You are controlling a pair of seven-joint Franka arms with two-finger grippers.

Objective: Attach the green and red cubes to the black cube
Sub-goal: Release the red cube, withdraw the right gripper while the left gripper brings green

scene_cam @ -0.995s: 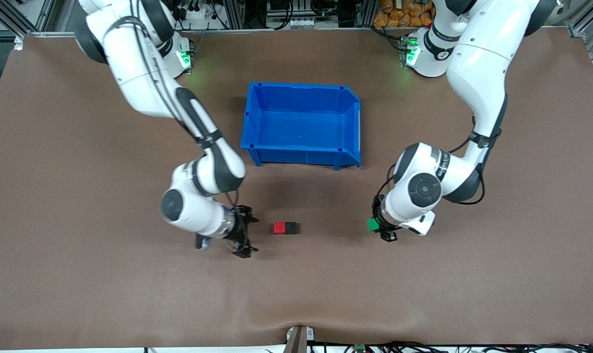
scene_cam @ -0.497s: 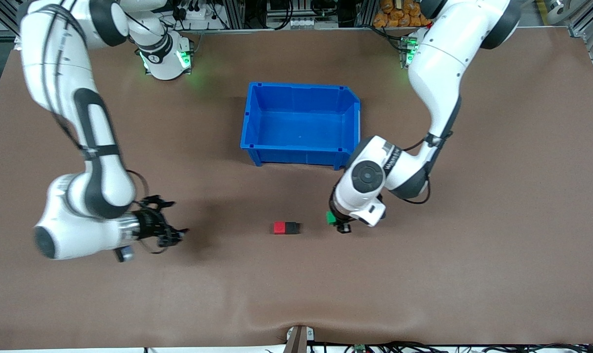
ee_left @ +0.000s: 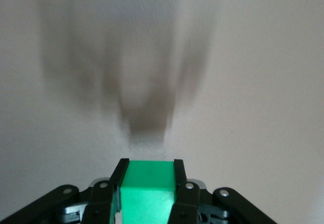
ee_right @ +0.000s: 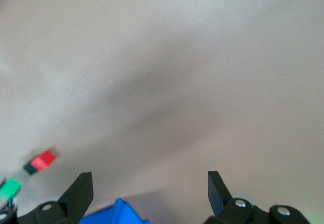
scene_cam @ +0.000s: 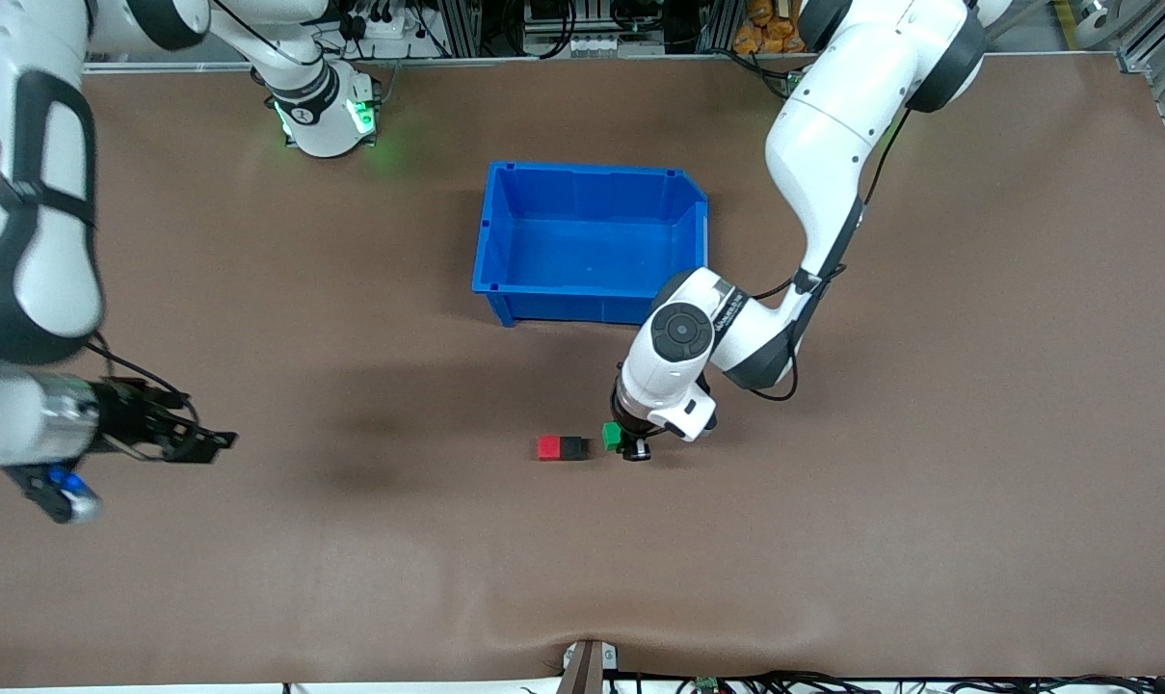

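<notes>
The green cube will leave my left gripper against the black cube's free side [scene_cam: 592,447], opposite the red cube.
The red cube [scene_cam: 548,447] and the black cube [scene_cam: 572,447] sit joined side by side on the table, nearer the front camera than the blue bin. My left gripper [scene_cam: 622,442] is shut on the green cube [scene_cam: 612,436] and holds it low, just beside the black cube's free side, with a small gap between them. In the left wrist view the green cube [ee_left: 148,191] fills the space between the fingers of the left gripper [ee_left: 150,166]. My right gripper [scene_cam: 195,440] is open and empty, over bare table toward the right arm's end. The right wrist view shows the right gripper [ee_right: 148,181] open, and farther off the red cube [ee_right: 43,159], black cube [ee_right: 29,168] and green cube [ee_right: 9,187].
An empty blue bin [scene_cam: 592,183] stands mid-table, farther from the front camera than the cubes; a corner of it [ee_right: 119,214] shows in the right wrist view. The left arm's wrist hangs near the bin's corner. Brown table mat lies all around.
My left gripper has carried the green cube across the table to just beside the black cube. My right arm has swung away from the red cube toward its own end of the table.
</notes>
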